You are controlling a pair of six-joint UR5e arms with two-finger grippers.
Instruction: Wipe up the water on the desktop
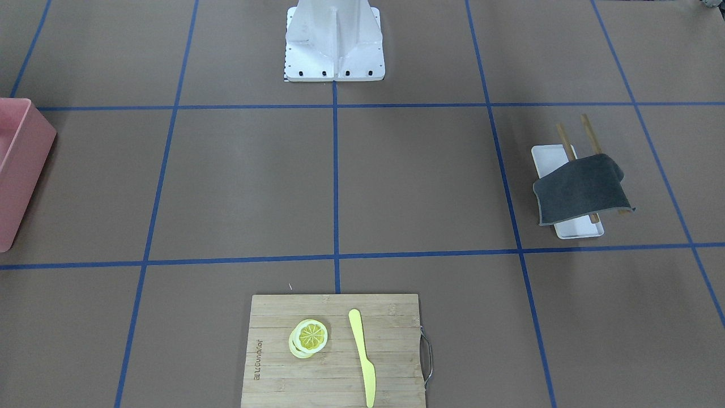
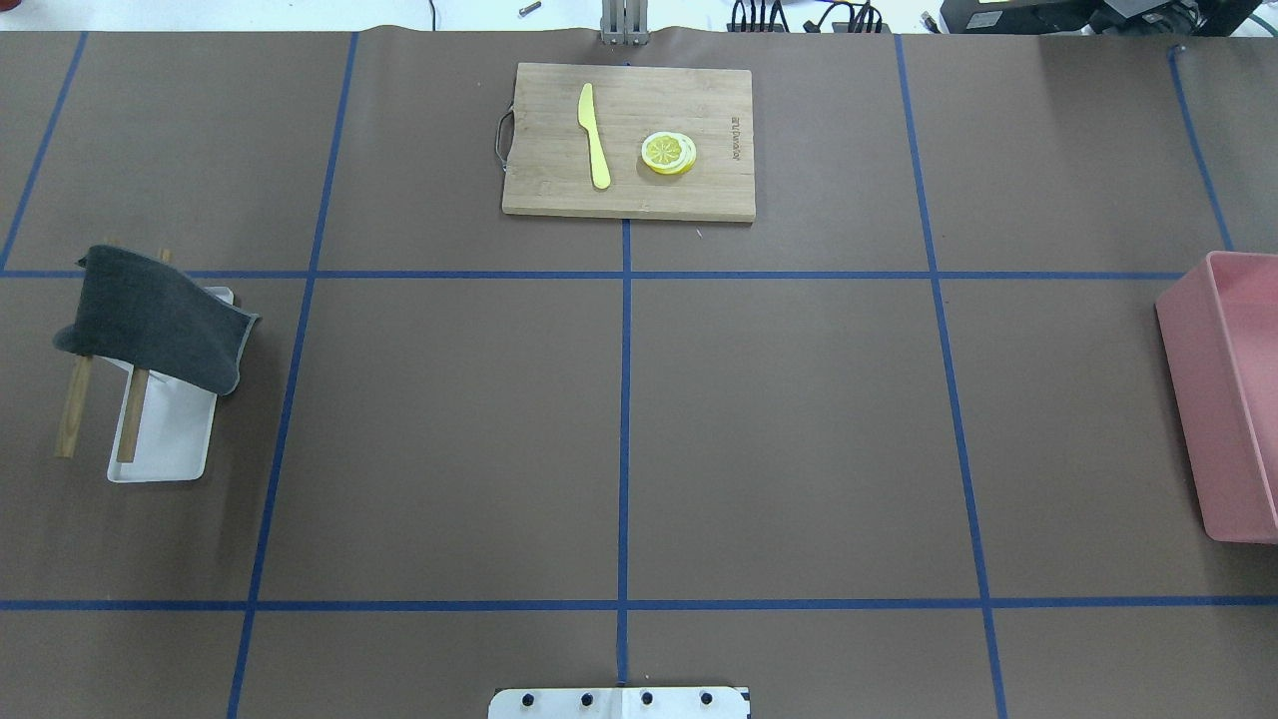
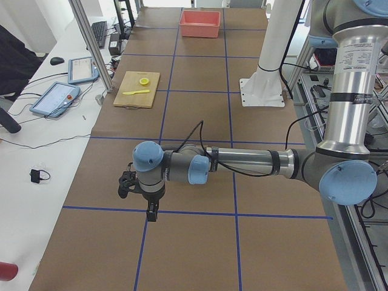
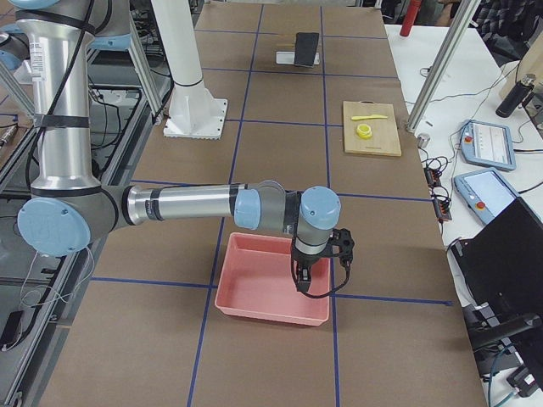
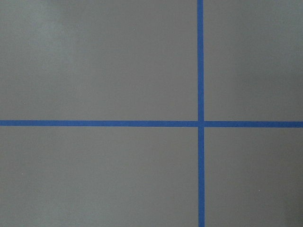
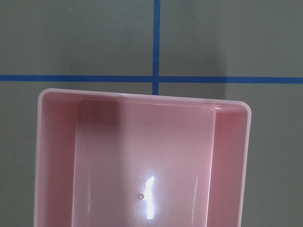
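The robot's left gripper needs to next move to the dark grey cloth's outer edge (image 1: 617, 177), beside the wooden stick farther from the white base, and close there.
The brown desktop (image 2: 799, 429) with blue tape lines fills the overhead view; I see no water on it. A dark grey cloth (image 2: 150, 320) hangs over two wooden sticks (image 2: 72, 419) above a white tray (image 2: 170, 439) on the robot's left. My left gripper (image 3: 150, 213) shows only in the exterior left view, pointing down over a tape crossing (image 5: 200, 124); I cannot tell whether it is open or shut. My right gripper (image 4: 304, 281) shows only in the exterior right view, hanging over the pink bin (image 4: 263, 292); I cannot tell its state either.
The pink bin (image 2: 1233, 399) stands at the robot's right edge and looks empty in the right wrist view (image 6: 142, 165). A bamboo cutting board (image 2: 699, 200) with a yellow knife (image 2: 595, 140) and lemon slices (image 2: 668, 153) lies at the far middle. The robot's white base (image 1: 334, 51) stands at the middle of the near edge.
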